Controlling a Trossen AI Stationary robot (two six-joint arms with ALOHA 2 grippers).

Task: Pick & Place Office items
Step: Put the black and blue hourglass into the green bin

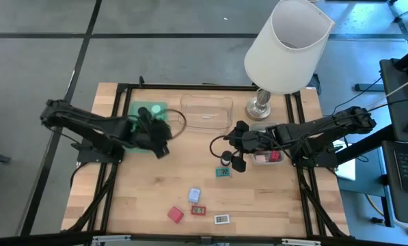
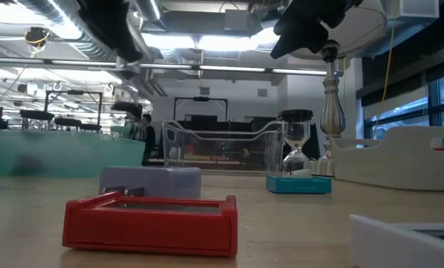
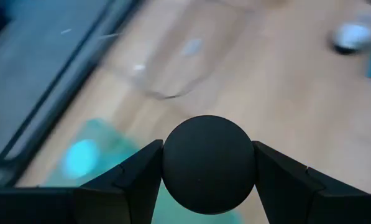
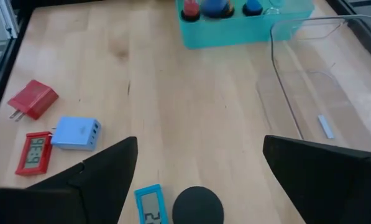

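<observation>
My left gripper will let go of the black and blue hourglass in the green tray, on the near side of the pale cap (image 1: 156, 128).
My left gripper (image 1: 160, 140) hangs over the green tray (image 1: 147, 111) at the table's far left, shut on the black and blue hourglass seen end-on. The tray also shows in the right wrist view (image 4: 235, 31), holding red- and blue-topped pieces. My right gripper (image 1: 232, 152) stands open above mid-table, with another black-capped hourglass (image 4: 197, 205) and a teal labelled rectangle (image 4: 149, 206) on the wood below it. Nearer the front edge lie a blue block (image 1: 195, 195), a red labelled rectangle (image 1: 199, 210), a red block (image 1: 175, 214) and a white rectangle (image 1: 221, 219). My left gripper pinches the black and blue hourglass by its round side (image 3: 169, 163) between its two fingers, one on either side. The fingers slant downward from the table's left. The black and blue hourglass is lifted clear, above the green tray.
A clear tray (image 1: 207, 113) sits at the far middle. The big white-shaded lamp (image 1: 286, 48) stands on its base (image 1: 260, 107) at the far right. A grey tray (image 1: 268, 157) with red pieces lies under my right arm. Bare wood lies between the two arms.
</observation>
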